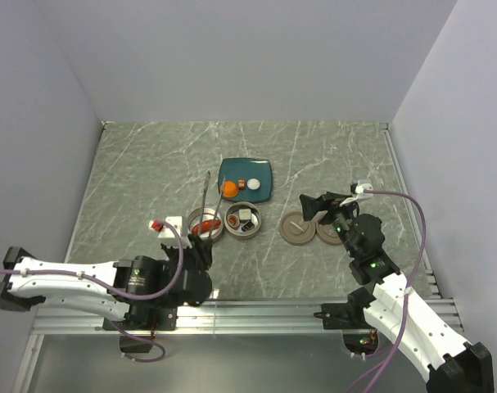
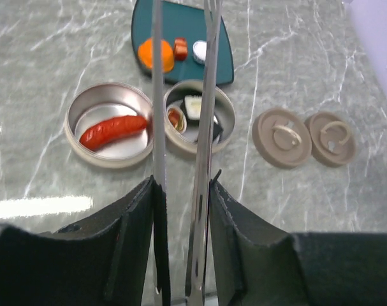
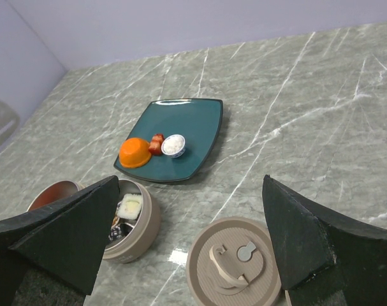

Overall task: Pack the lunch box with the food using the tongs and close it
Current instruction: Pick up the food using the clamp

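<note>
My left gripper is going to set the tongs free. It will leave them on the table (image 1: 232, 251) (image 2: 174, 190) in front of the tin of sushi-like rolls.
My left gripper (image 2: 183, 186) is shut on the tongs (image 2: 158, 95), whose two slim arms run forward over the lunch box toward the teal plate (image 2: 180, 19); their tips are out of the wrist view. The lunch box's left tin (image 2: 75, 121) holds a red sausage (image 2: 113, 131). Its right tin (image 2: 226, 105) holds sushi-like rolls (image 2: 193, 106). On the plate lie an orange ball (image 2: 148, 54), a small red piece (image 2: 180, 48) and a white piece (image 2: 199, 51). Both brown lids (image 2: 282, 137) (image 2: 333, 138) lie flat to the right. My right gripper (image 3: 190, 185) hangs open above the nearer lid (image 3: 234, 261).
In the top view the tins (image 1: 243, 219), the plate (image 1: 246, 178) and the lids (image 1: 297, 228) cluster mid-table. A small red and white fitting on my left arm's wrist shows left of the tins. Walls close in the table on the left, back and right.
</note>
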Controlling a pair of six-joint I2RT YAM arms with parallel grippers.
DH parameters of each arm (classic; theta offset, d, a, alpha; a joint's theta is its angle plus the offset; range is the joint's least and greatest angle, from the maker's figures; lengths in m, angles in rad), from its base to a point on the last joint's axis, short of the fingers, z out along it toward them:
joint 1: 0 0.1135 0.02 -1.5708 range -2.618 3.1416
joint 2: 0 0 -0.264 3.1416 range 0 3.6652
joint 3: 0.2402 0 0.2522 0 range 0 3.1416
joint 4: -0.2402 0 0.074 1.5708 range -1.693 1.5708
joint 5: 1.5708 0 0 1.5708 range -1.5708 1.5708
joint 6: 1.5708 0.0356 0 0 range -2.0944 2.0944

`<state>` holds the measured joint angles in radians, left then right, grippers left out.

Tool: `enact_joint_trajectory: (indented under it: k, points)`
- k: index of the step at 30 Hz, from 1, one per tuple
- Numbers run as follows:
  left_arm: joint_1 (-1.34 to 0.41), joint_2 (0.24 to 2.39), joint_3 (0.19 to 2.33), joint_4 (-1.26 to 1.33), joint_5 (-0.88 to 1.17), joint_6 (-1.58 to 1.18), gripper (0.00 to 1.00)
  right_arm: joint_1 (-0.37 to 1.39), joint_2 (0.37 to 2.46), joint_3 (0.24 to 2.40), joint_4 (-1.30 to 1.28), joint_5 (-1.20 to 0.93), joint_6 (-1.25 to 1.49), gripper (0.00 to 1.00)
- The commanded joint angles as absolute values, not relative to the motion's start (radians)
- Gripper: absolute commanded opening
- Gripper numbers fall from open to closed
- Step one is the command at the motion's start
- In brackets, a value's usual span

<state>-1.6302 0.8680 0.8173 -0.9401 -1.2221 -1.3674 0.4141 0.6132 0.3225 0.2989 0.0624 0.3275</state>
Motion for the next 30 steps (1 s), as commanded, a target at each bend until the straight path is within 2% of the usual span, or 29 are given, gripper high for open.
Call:
enact_joint_trajectory:
  k: [1, 4, 8, 14, 22, 30]
  points:
    - [-1.496, 0.775, 0.753, -0.432, -1.096, -0.864, 0.42, 0.407, 0.614, 0.353, 0.333, 0.063, 0.319, 1.00]
    - [-1.318, 0.726, 0.651, -0.208, -0.927, -0.683, 0.43, 0.407, 0.607, 0.353, 0.330, 0.069, 0.318, 1.00]
    - [-1.097, 0.830, 0.678, -0.186, -0.661, -0.638, 0.44, 0.405, 0.607, 0.351, 0.331, 0.066, 0.318, 1.00]
    - [-0.959, 1.015, 0.732, -0.125, -0.467, -0.583, 0.45, 0.407, 0.606, 0.348, 0.331, 0.061, 0.316, 1.00]
    - [-0.853, 1.068, 0.719, -0.132, -0.357, -0.584, 0.50, 0.405, 0.598, 0.341, 0.331, 0.060, 0.318, 1.00]
    - [-0.779, 1.137, 0.713, -0.143, -0.316, -0.584, 0.48, 0.405, 0.589, 0.341, 0.325, 0.060, 0.318, 1.00]
